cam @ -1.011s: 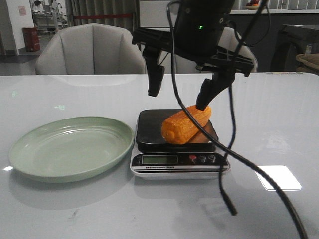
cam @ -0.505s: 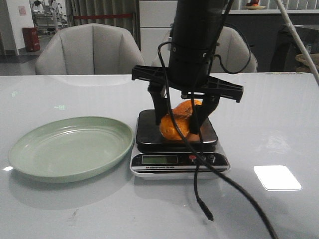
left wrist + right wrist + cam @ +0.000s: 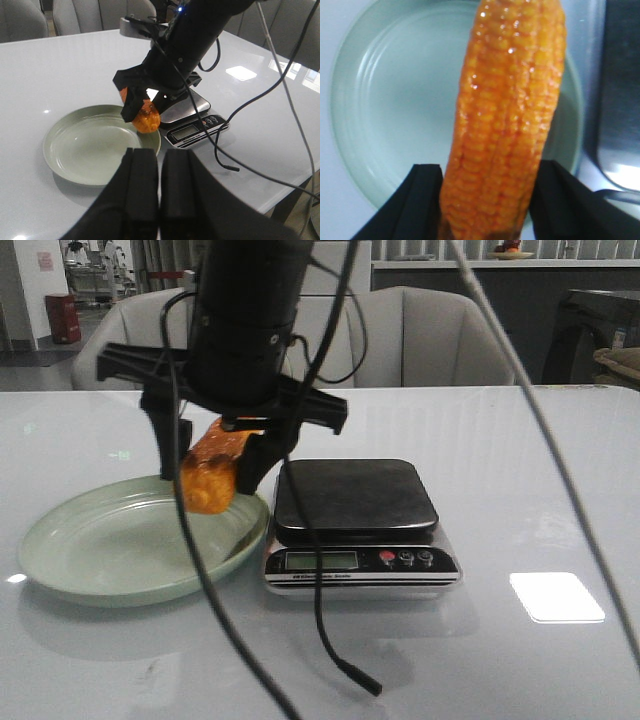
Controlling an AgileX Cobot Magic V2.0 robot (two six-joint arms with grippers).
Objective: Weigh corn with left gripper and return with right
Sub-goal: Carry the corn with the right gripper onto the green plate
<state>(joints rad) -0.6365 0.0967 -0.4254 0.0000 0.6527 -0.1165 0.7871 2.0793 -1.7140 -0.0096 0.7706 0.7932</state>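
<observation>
My right gripper has the corn. Next, I set it down near the middle of the pale green plate [image 3: 121, 543] [image 3: 422, 132], a little away from the scale.
The orange-yellow corn [image 3: 207, 483] hangs tilted in my right gripper [image 3: 212, 468], just above the right part of the pale green plate [image 3: 90, 555]. The right wrist view shows the corn [image 3: 505, 125] clamped between both black fingers of that gripper [image 3: 490, 172], over the plate [image 3: 395, 100]. In the left wrist view the corn [image 3: 146, 120] and the right gripper [image 3: 142, 107] are over the plate's [image 3: 80, 150] edge nearest the scale. My left gripper [image 3: 160, 152] is shut and empty, held back above the table's near side. It does not show in the front view.
The black-topped digital scale [image 3: 355, 495] stands right of the plate, its platform bare; it also shows in the left wrist view [image 3: 197, 102]. A loose black cable [image 3: 330, 640] trails from the right arm over the table in front of the scale. Grey chairs [image 3: 430, 335] stand behind the table.
My right gripper came down and shut on the corn lying on the scale, then lifted it and carried it left to above the plate. The scale platform is now bare.
</observation>
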